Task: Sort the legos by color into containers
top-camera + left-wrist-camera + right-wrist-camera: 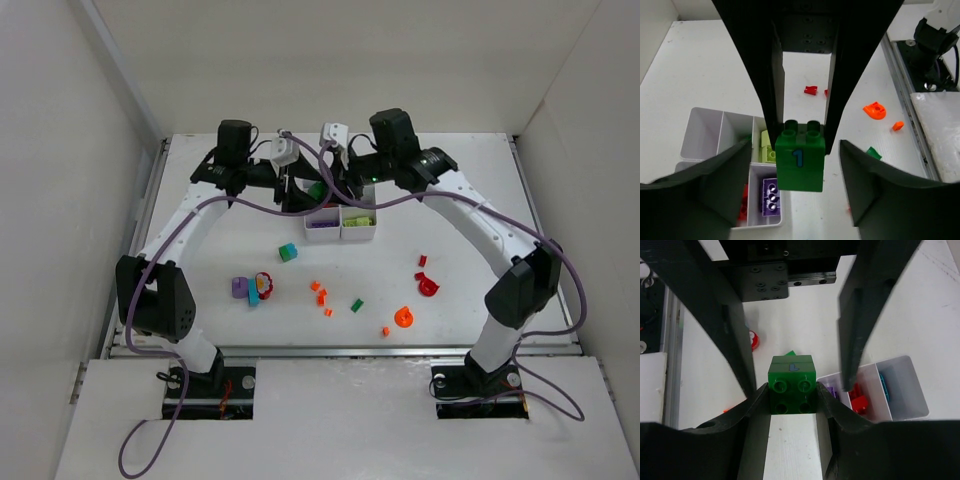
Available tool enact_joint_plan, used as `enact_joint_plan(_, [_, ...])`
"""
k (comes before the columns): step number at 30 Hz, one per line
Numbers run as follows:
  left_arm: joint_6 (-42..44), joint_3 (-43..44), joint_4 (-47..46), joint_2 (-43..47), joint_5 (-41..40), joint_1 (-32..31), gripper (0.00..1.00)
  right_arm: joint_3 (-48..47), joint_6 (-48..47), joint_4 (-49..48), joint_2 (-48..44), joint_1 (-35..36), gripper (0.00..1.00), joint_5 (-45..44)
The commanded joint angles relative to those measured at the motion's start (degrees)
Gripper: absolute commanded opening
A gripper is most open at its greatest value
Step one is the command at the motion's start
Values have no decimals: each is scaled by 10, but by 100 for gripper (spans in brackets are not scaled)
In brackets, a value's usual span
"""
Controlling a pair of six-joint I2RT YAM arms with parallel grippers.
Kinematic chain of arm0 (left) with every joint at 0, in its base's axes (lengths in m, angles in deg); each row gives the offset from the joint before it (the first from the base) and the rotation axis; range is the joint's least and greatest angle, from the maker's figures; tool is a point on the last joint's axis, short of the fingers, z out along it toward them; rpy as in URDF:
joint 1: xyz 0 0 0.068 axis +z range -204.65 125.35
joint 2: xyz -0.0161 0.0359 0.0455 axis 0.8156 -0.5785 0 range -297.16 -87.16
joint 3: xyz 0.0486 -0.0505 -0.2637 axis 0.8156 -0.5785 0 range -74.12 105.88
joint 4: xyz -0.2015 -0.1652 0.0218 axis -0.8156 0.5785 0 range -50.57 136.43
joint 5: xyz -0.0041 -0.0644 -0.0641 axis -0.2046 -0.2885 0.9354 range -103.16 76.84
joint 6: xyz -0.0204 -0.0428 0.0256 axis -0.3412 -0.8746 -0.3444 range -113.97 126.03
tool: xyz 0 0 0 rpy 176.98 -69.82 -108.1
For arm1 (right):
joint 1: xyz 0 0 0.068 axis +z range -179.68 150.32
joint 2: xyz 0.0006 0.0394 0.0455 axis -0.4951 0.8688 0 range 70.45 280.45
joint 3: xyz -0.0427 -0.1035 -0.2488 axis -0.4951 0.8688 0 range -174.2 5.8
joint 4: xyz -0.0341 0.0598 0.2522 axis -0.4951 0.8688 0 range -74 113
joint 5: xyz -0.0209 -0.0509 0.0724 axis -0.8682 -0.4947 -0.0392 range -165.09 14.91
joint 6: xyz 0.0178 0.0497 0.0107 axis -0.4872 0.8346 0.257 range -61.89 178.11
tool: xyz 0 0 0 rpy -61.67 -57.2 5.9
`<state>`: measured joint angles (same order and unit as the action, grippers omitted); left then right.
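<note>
The green bricks are stacked in my right gripper, so next my left gripper grips the lower green brick (800, 179) and pulls the stack apart.
A dark green lego brick (792, 385) marked "1" hangs high above the table, with my right gripper (792, 391) shut on its sides. In the left wrist view the same brick (800, 162) sits between the jaws of my left gripper (795, 146). Those jaws stand open, with a gap on each side of the brick. From above, both grippers meet over the brick (316, 189), over the back part of the white container tray (358, 236). The tray (705, 125) holds a purple brick (771, 196), lime pieces (766, 145) and red pieces (743, 205).
Loose legos lie on the table in front of the tray: a teal brick (288, 252), a purple, teal and red cluster (250, 288), small orange pieces (320, 293), a dark green piece (357, 305), an orange round piece (403, 317) and red pieces (427, 285).
</note>
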<state>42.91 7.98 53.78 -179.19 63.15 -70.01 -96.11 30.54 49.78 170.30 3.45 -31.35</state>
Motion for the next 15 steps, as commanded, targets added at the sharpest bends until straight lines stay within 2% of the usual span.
enact_joint_plan(1, [-27, 1, -26, 19, 35, 0, 60, -42, 2, -29, 7, 8, 0, -11])
enact_joint_plan(4, [-27, 6, -20, 19, 23, 0, 45, -42, 2, -29, 7, 8, 0, -11])
enact_joint_plan(6, [-21, 1, -6, 19, 23, 0, 44, -28, 2, -43, -1, 8, 0, -17])
enact_joint_plan(8, [-1, 1, 8, 19, 23, 0, 48, -15, 2, -50, -9, 8, 0, -30])
enact_joint_plan(9, [7, 1, 16, 19, 23, 0, 59, -15, 2, -50, -16, 8, 0, -31])
enact_joint_plan(11, [23, 1, 33, 19, 10, 0, 69, -15, 2, -50, -16, 8, 0, -39])
enact_joint_plan(15, [47, 6, 55, 19, -1, 0, 72, -15, -4, -50, -21, 8, 0, -39])
